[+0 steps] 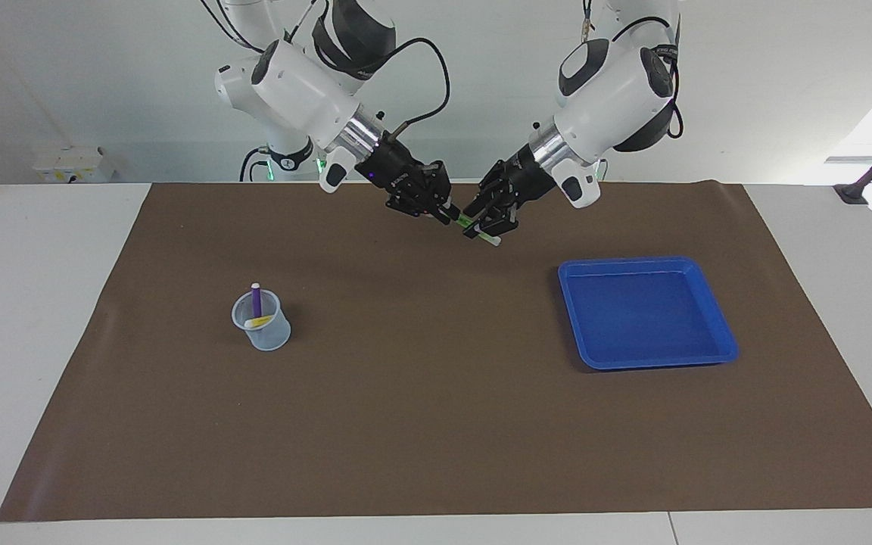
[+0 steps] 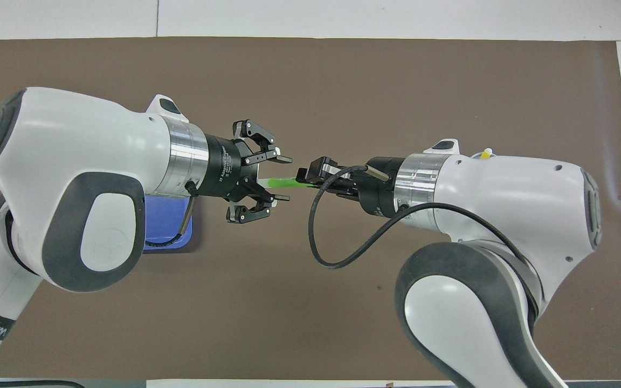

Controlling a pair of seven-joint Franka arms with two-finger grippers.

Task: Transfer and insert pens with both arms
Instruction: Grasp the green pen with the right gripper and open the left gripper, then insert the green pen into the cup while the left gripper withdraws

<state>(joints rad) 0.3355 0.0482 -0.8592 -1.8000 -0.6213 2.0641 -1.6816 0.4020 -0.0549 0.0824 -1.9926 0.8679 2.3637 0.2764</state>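
My right gripper will let go of the green pen inside the clear cup (image 2: 471, 174), next to the yellow pen and the purple pen.
The green pen (image 1: 472, 225) hangs tilted in the air over the brown mat, between the two grippers, its pale end lower. My right gripper (image 1: 447, 214) is shut on one end of it (image 2: 304, 177). My left gripper (image 2: 283, 179) is open, its fingers (image 2: 282, 159) spread on either side of the pen's other end without gripping it. The pen's pale tip (image 1: 493, 241) pokes out under the left gripper (image 1: 485, 225). The purple pen (image 1: 256, 298) and the yellow pen (image 1: 257, 322) stand in a clear cup (image 1: 263, 325) toward the right arm's end.
A blue tray (image 1: 648, 356) lies on the mat toward the left arm's end, half covered by the left arm in the overhead view (image 2: 167, 229). The brown mat (image 1: 436, 424) covers most of the white table.
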